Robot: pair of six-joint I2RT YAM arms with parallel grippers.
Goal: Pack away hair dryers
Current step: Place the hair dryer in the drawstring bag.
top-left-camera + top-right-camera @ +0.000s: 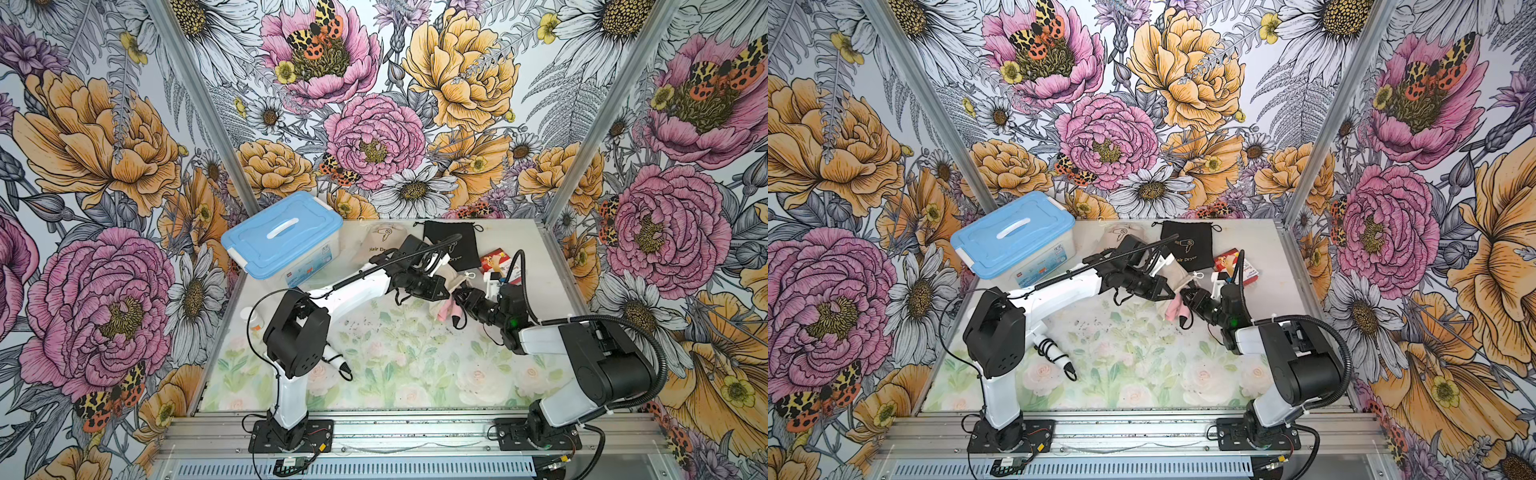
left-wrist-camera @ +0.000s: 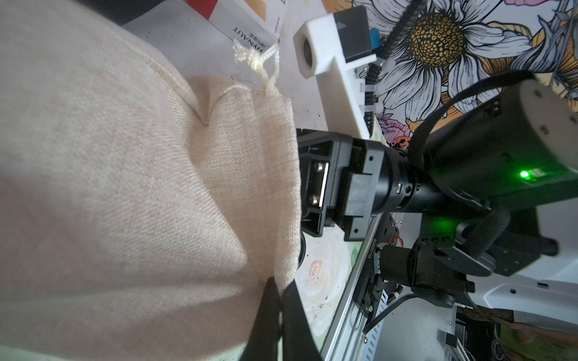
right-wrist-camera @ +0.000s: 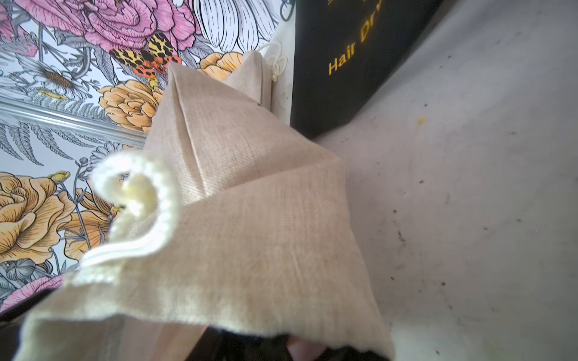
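Observation:
The rim of the beige pouch hangs over the fingers of my right gripper, so I will open them, back out, and pinch the rim (image 3: 374, 340) beside the pink hair dryer.
A beige drawstring pouch (image 2: 156, 187) hangs between my two grippers in the middle of the table. My left gripper (image 2: 281, 300) is shut on its rim, pinching the cloth. The pink hair dryer (image 1: 446, 311) (image 1: 1172, 311) lies half under the pouch's mouth with its black cord trailing. My right gripper (image 1: 462, 298) (image 1: 1188, 298) is closed round it. In the right wrist view the pouch's rim (image 3: 219, 297) covers the jaws, and only pink plastic (image 3: 301, 348) shows beneath. A white hair dryer (image 1: 332, 354) (image 1: 1054, 351) lies beside the left arm's base.
A blue-lidded box (image 1: 282, 239) (image 1: 1013, 237) stands at the back left. A second beige pouch (image 1: 380, 239) and a black pouch (image 1: 451, 243) (image 1: 1187, 243) lie at the back. A red and white carton (image 1: 496, 259) is behind the right arm. A small white bottle (image 1: 252, 318) stands at the left edge.

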